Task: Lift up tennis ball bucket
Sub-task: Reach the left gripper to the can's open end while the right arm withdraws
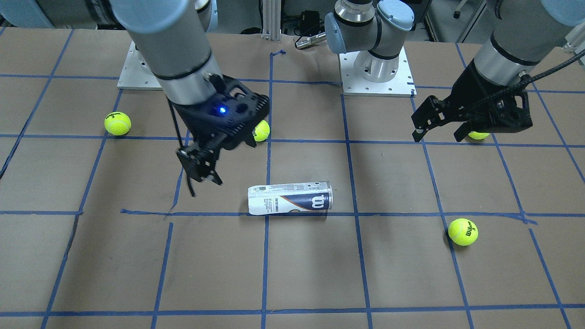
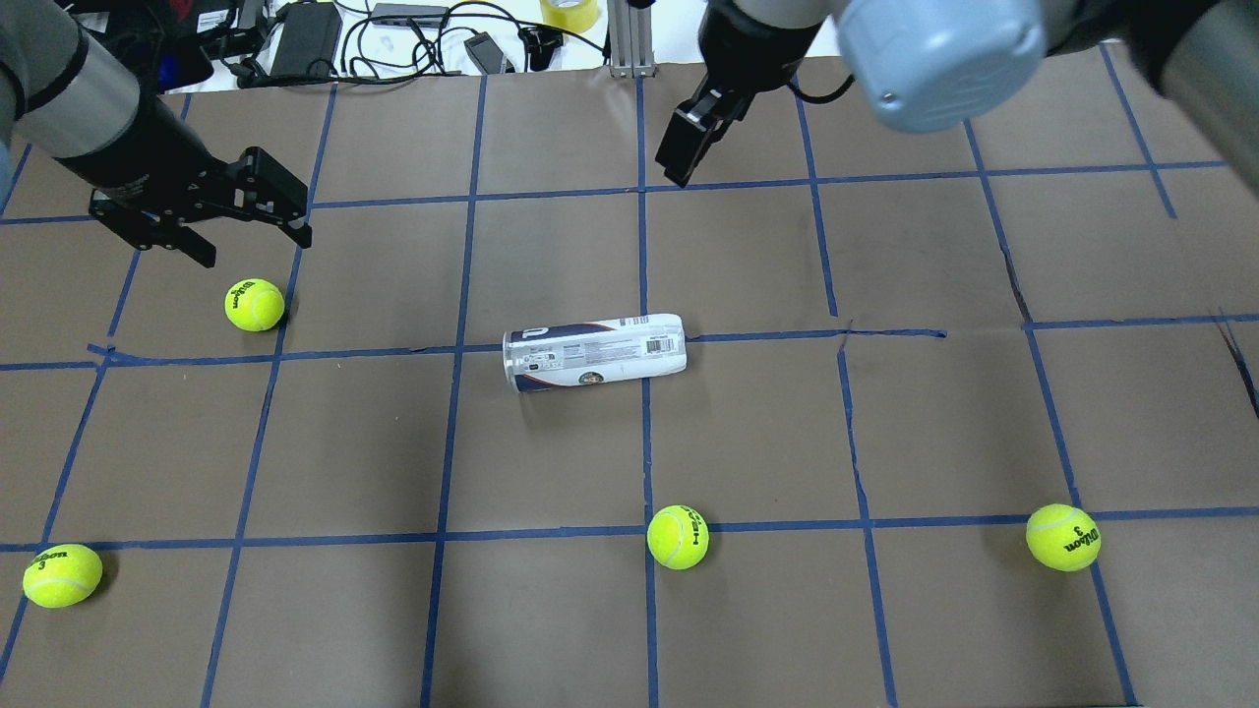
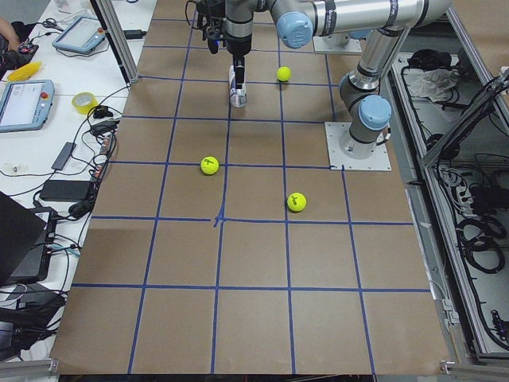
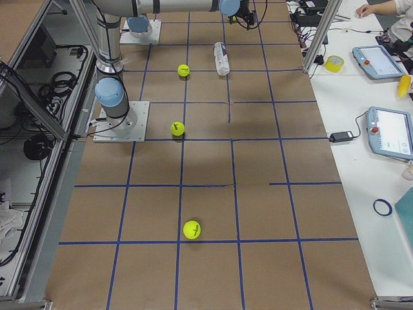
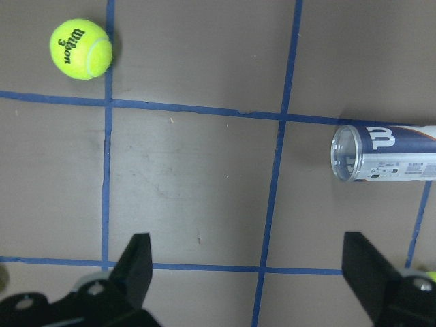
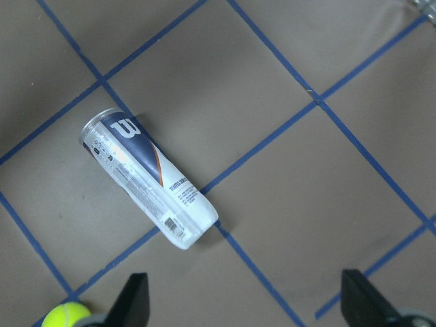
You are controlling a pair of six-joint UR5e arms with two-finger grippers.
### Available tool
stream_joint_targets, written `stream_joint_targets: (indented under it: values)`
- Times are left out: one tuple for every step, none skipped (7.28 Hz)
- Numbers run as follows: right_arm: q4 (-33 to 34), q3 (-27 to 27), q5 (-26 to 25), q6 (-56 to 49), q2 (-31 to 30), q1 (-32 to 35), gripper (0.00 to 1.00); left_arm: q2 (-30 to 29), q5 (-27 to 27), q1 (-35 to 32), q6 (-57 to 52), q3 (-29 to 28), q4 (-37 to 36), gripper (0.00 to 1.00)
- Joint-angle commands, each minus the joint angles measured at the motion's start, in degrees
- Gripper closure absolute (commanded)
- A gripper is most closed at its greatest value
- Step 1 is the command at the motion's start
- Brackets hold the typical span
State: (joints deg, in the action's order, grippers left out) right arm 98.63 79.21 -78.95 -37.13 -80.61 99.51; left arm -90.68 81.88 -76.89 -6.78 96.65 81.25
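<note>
I need to move my left gripper to the tennis ball bucket next and close it on its open end's rim (image 1: 328, 184) (image 5: 355, 176), one finger inside, toward the arm bases.
The tennis ball bucket (image 2: 595, 352) is a clear can with a white and dark-blue label. It lies on its side mid-table, also in the front view (image 1: 290, 198), left wrist view (image 5: 385, 153) and right wrist view (image 6: 150, 177). My left gripper (image 2: 256, 246) is open and empty, hovering well to the can's left, near a tennis ball (image 2: 255, 305); it also shows in the front view (image 1: 438, 135). My right gripper (image 2: 675, 175) is open and empty, held high above the table near the can, and shows in the front view (image 1: 203, 178).
Loose tennis balls lie at the near left (image 2: 62, 575), near middle (image 2: 678, 537) and near right (image 2: 1062, 537). The brown table (image 2: 885, 423) has a blue tape grid. Cables and devices (image 2: 305, 39) line the far edge. The arm bases (image 1: 377, 68) stand on the robot's side.
</note>
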Motion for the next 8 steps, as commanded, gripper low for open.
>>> stream_joint_targets:
  values:
    - [-11.1,0.1,-0.1,6.1,-8.0,-4.5,0.00,-3.0,-9.9,-0.1,1.2,4.3,-7.3,0.00]
    - [-12.0,0.0,-0.1,11.9,-8.9,-5.6,0.00,-5.1,-13.0,-0.2,2.5,5.6,-9.9,0.00]
    - [-11.9,0.0,-1.1,24.7,-9.8,-6.2,0.00,-7.3,-17.1,-0.2,2.8,6.5,-13.6,0.00]
    - [-11.8,0.0,-4.5,25.5,-9.9,-6.2,0.00,-9.6,-18.2,-0.5,3.3,7.7,-14.7,0.00]
    - [-10.4,0.0,-8.9,23.7,-9.9,-6.4,0.00,-11.9,-18.6,-0.7,3.3,8.7,-16.7,0.00]
    - [-10.0,0.0,-10.0,23.3,-10.4,-6.3,0.00,-14.4,-23.3,-0.8,3.3,9.6,-17.9,0.00]
    - [-9.4,0.0,-10.1,23.3,-10.4,-6.4,0.00,-16.3,-25.9,-1.1,3.3,10.7,-19.8,0.00]
    - [-9.8,0.2,-11.0,23.9,-9.8,-6.5,0.00,-17.2,-26.8,-2.2,3.3,11.4,-19.8,0.00]
